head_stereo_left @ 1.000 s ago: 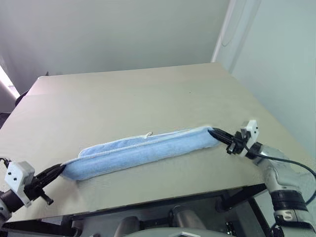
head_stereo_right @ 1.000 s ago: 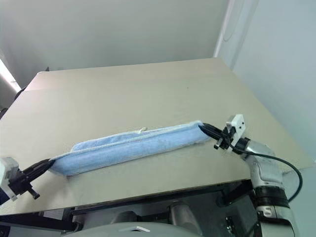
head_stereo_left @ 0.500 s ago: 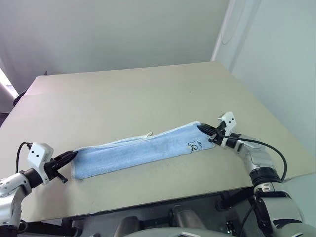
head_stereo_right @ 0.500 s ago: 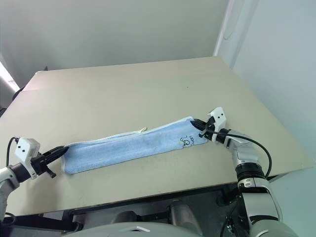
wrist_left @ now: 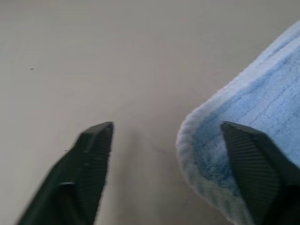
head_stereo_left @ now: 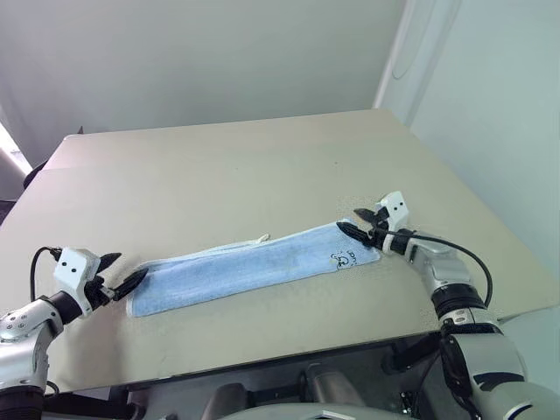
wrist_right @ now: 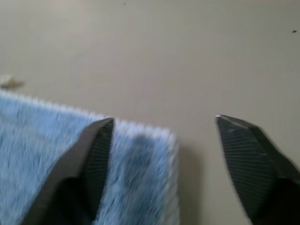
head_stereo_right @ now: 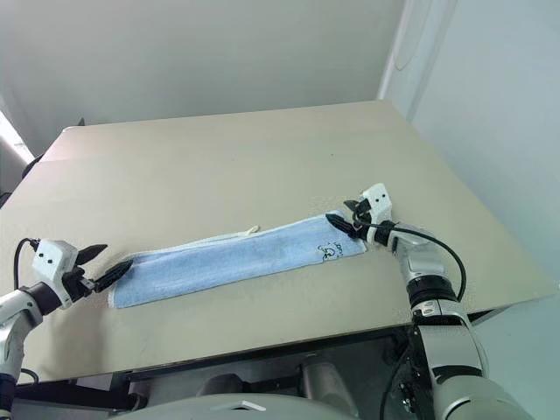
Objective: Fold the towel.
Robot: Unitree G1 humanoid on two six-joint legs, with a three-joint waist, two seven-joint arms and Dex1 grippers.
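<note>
The robot's right gripper straddles just the towel's far corner, so it should come from the towel's emblem end and pinch that end's middle (head_stereo_left: 374,250) before folding the towel over.
The light blue towel (head_stereo_left: 254,265) lies flat on the table as a long narrow strip, running from lower left to upper right, with a dark emblem (head_stereo_left: 342,257) near its right end and a small white loop (head_stereo_left: 262,237) on its far edge. My left gripper (head_stereo_left: 123,270) is open at the strip's left end, its fingers (wrist_left: 91,159) spread around the towel's corner (wrist_left: 206,154). At the right end my right gripper (head_stereo_left: 353,227) stands open too, one finger (wrist_right: 93,154) over the cloth (wrist_right: 70,154) and the other beside it.
The beige table (head_stereo_left: 227,166) stretches wide behind the towel. Its front edge runs just below the towel, and its right edge lies close past my right arm. A pale wall stands behind.
Both grippers have opened and let go of the towel ends. The towel, held up as a thick folded roll a second ago, now lies flat on the table.
</note>
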